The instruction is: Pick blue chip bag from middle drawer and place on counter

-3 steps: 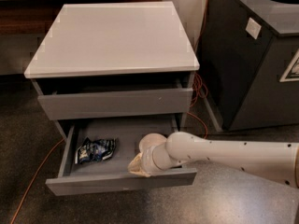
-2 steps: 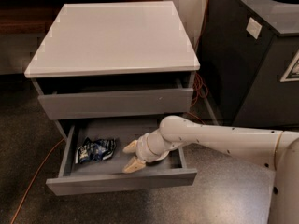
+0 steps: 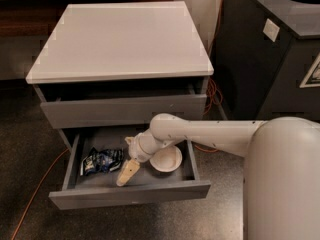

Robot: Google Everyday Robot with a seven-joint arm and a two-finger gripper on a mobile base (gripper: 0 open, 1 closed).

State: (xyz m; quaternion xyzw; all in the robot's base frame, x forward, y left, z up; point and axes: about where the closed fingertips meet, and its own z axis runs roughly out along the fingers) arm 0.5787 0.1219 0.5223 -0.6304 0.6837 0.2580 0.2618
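Note:
Next, I close my gripper on the blue chip bag's end [image 3: 109, 161] nearest the off-white bowl.
The blue chip bag [image 3: 102, 160] lies crumpled in the left half of the open middle drawer [image 3: 131, 195]. An off-white bowl [image 3: 166, 159] sits in the drawer's right half. My white arm reaches in from the right over the drawer. My gripper [image 3: 128, 172] hangs inside the drawer just right of the bag, between bag and bowl, pointing down and left; it holds nothing that I can see. The counter [image 3: 122, 36], the cabinet's light flat top, is bare.
The top drawer front [image 3: 125, 111] above is pulled out slightly and overhangs the back of the open drawer. A black bin [image 3: 272, 44] with a round hole in its top stands to the right. An orange cable [image 3: 30, 199] runs along the dark floor.
My arm has swung left across the drawer. The gripper has moved from over the bowl to beside the bag, and the bowl is now uncovered.

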